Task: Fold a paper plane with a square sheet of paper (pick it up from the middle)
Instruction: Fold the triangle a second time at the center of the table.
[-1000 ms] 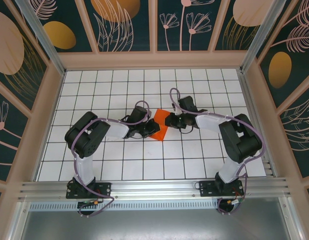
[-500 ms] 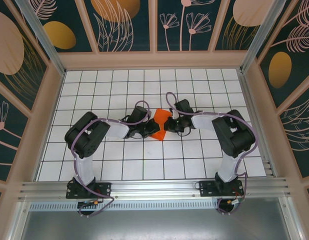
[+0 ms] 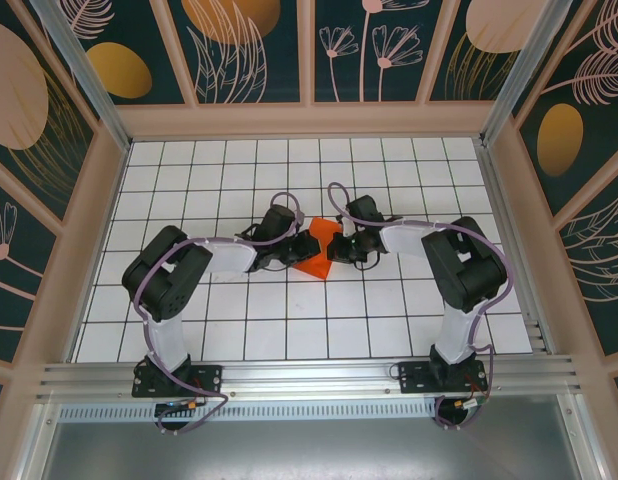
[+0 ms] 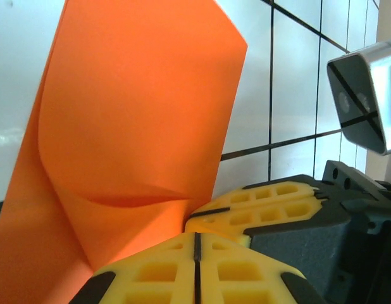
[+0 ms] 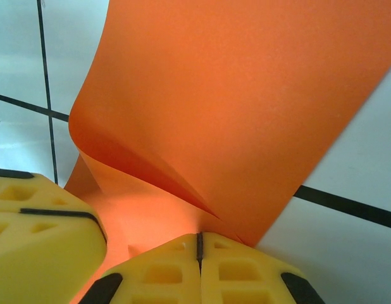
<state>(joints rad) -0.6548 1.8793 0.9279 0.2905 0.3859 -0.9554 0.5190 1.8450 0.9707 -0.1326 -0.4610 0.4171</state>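
Note:
The sheet's upper layer buckles beside my closely set grippers, so my left gripper will open, back off and then press the sheet's layers [image 4: 66, 250] down with its fingertips closed.
The square sheet of paper [image 3: 312, 264] is bright orange and sits at mid-table, buckled upward between the two grippers. My left gripper [image 3: 301, 247] comes in from the left and is shut on its left side. My right gripper [image 3: 333, 248] faces it from the right, shut on the other side, almost tip to tip. In the left wrist view the sheet [image 4: 138, 120] curls in front of my shut left gripper [image 4: 197, 235], with the right gripper's fingers [image 4: 265, 202] beside it. In the right wrist view a curled sheet [image 5: 233, 107] runs into my shut right gripper [image 5: 198, 237]. The paper plane is not yet folded.
The white gridded table [image 3: 239, 320] is walled by a wooden frame on three sides [image 3: 309, 120]. A metal rail [image 3: 309, 375] with both arm bases runs along the near edge. The right arm's wrist camera [image 4: 366, 95] is close to the left gripper.
The right gripper moved left toward the left gripper and shut on the sheet. The sheet, flatter before, now bulges up between the two tips.

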